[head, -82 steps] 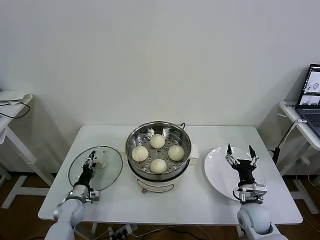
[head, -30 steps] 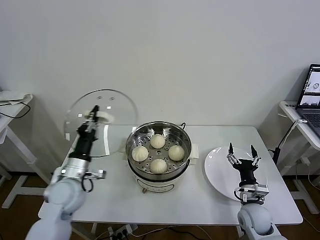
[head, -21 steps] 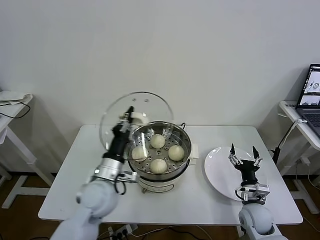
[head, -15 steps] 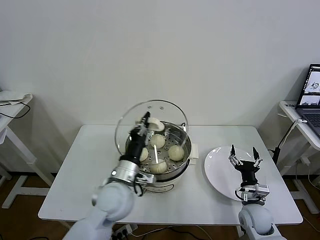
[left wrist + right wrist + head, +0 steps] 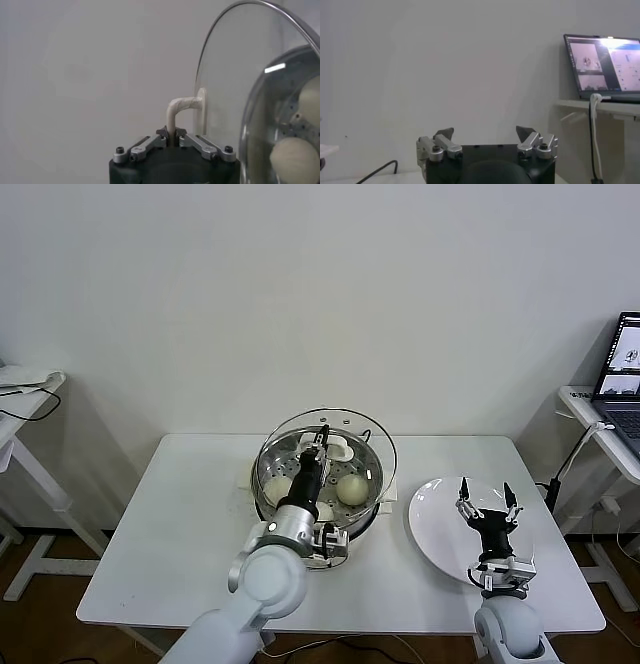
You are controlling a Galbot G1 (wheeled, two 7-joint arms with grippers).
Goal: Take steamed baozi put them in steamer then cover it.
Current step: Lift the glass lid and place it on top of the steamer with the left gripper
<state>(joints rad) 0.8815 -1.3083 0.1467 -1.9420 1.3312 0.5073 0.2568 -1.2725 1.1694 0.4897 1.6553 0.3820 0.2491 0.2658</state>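
Note:
The robot's left gripper needs to let go of the glass cover on the rim of the steamer (image 5: 317,477), closed over the baozi.
The steamer (image 5: 362,526) stands mid-table with steamed baozi on its perforated tray; three baozi (image 5: 351,487) (image 5: 277,487) show, one of them partly, and my left arm hides the rest. My left gripper (image 5: 320,440) is shut on the cream-white handle (image 5: 173,120) of the glass cover (image 5: 375,449). It holds the cover tilted just above the pot. In the left wrist view the glass (image 5: 235,90) stands edge-on, with a baozi (image 5: 295,157) seen through it. My right gripper (image 5: 484,489) hovers open and empty over the white plate (image 5: 440,534).
The white table (image 5: 150,524) has bare room on its left side. A laptop (image 5: 625,369) sits on a side desk at the far right, with a cable (image 5: 570,459) hanging down. Another small desk (image 5: 25,384) stands at the far left.
My left arm lifted the cover off the table's left side, carried it rightward, and brought it over the steamer. The right arm stayed where it was.

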